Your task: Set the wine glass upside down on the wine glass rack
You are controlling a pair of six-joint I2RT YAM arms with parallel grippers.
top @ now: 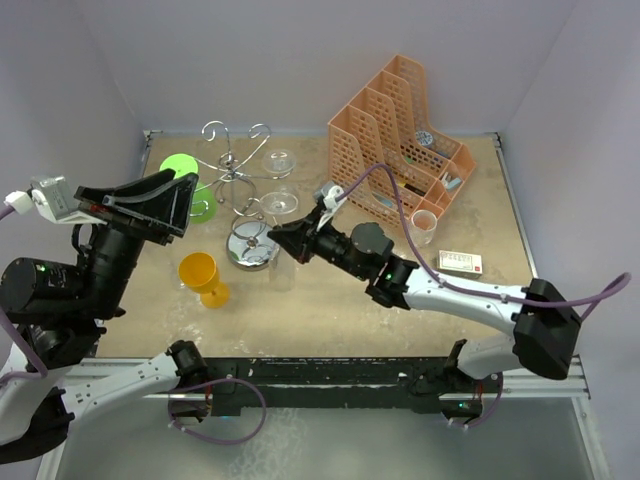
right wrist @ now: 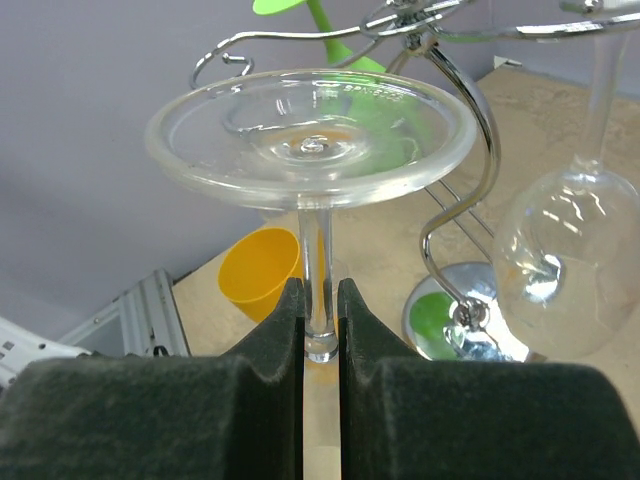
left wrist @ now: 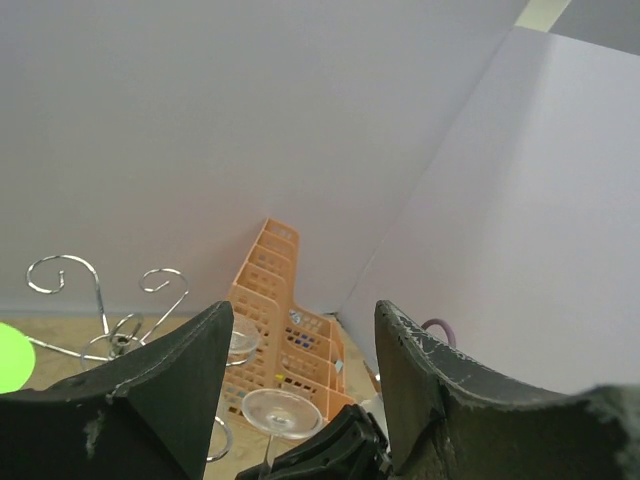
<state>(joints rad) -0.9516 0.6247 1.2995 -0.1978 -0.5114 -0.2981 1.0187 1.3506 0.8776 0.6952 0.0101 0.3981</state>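
The robot's right hand is to release the wine glass in the rack's empty front loop (top: 253, 202) (right wrist: 298, 88) above the round shiny base.
A clear wine glass (right wrist: 310, 135) is held by its stem in my shut right gripper (right wrist: 320, 292), foot turned up; its bowl is hidden below the fingers. In the top view this gripper (top: 281, 238) sits just right of the wine glass rack (top: 236, 172), over the edge of the rack's round shiny base (top: 248, 245), with the glass's foot (top: 278, 205) near the rack's hook arms. A second clear glass (right wrist: 560, 262) hangs bowl-down from the rack (right wrist: 462, 225). My left gripper (left wrist: 300, 315) is raised at the left, open and empty, looking toward the held glass's foot (left wrist: 282, 412).
A yellow cup (top: 203, 278) stands left of the rack base and a green glass (top: 185, 172) hangs upside down from the rack behind it. The orange mesh file organiser (top: 400, 135) fills the back right. A paper cup (top: 424, 225) and a small box (top: 460, 262) lie behind my right arm.
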